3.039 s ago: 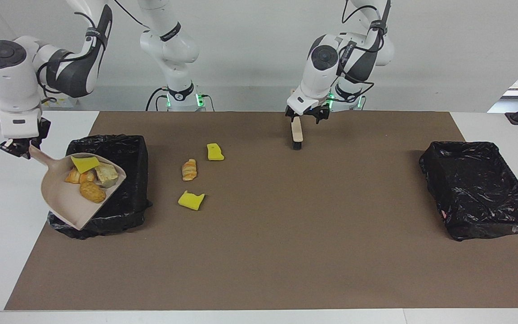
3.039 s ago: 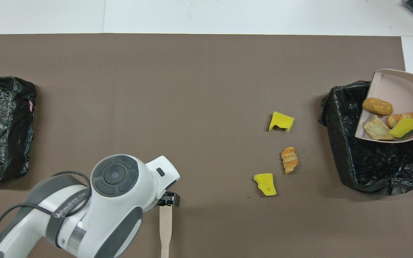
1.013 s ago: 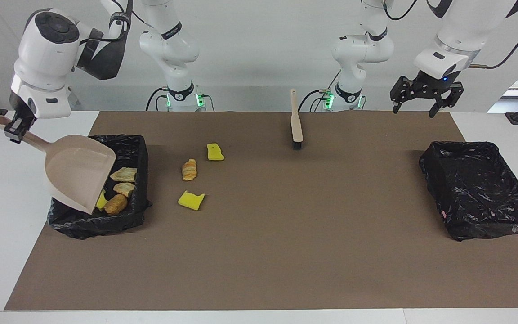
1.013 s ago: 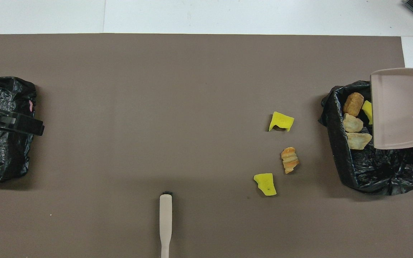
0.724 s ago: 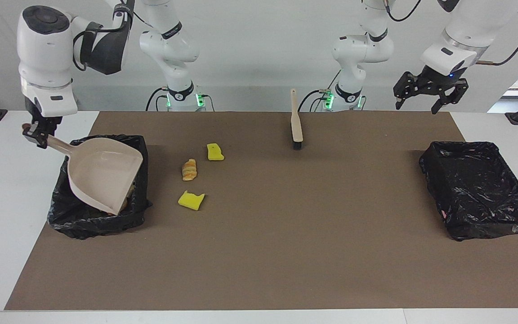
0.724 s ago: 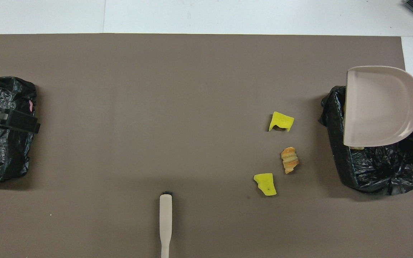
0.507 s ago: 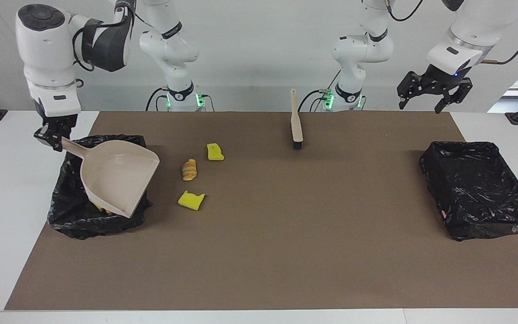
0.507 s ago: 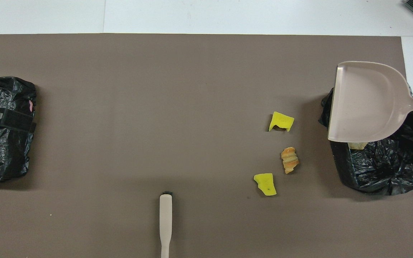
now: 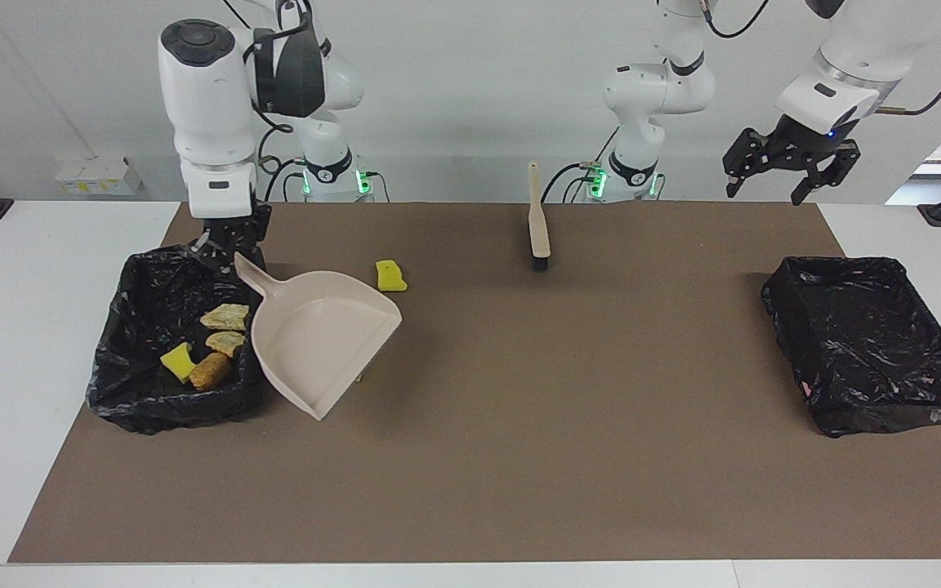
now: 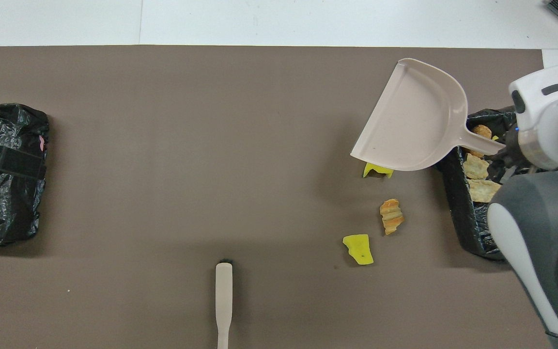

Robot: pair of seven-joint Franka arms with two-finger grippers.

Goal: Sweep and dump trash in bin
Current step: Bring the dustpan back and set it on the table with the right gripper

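Observation:
The beige dustpan will go down from my right gripper onto the bare mat straight (image 10: pixel 232 152) beyond the beige brush, where I should set it.
My right gripper (image 9: pixel 227 245) is shut on the handle of the empty beige dustpan (image 9: pixel 319 339), which hangs tilted over the mat beside the black-lined bin (image 9: pixel 123 392). Several scraps lie in that bin: a yellow sponge chunk (image 9: pixel 178 359) and tan lumps (image 9: pixel 224 316). On the mat lie a yellow sponge (image 10: pixel 359 248), a croissant-like lump (image 10: pixel 391 216) and another yellow sponge (image 10: pixel 377 170), which is partly under the dustpan (image 10: pixel 414 121). The facing view shows one sponge on the mat and one in the bin. My left gripper (image 9: pixel 789 175) is open and empty, raised over the left arm's end.
The beige brush (image 9: pixel 537 220) stands on its black bristles on the mat close to the robots, and it also shows in the overhead view (image 10: pixel 223 300). A second black-lined bin (image 9: pixel 871 343) sits at the left arm's end of the table.
The right gripper tipped the dustpan's scraps into the bin, then swung the empty pan off the bin and over the scraps on the mat. The left gripper let go of the brush and rose.

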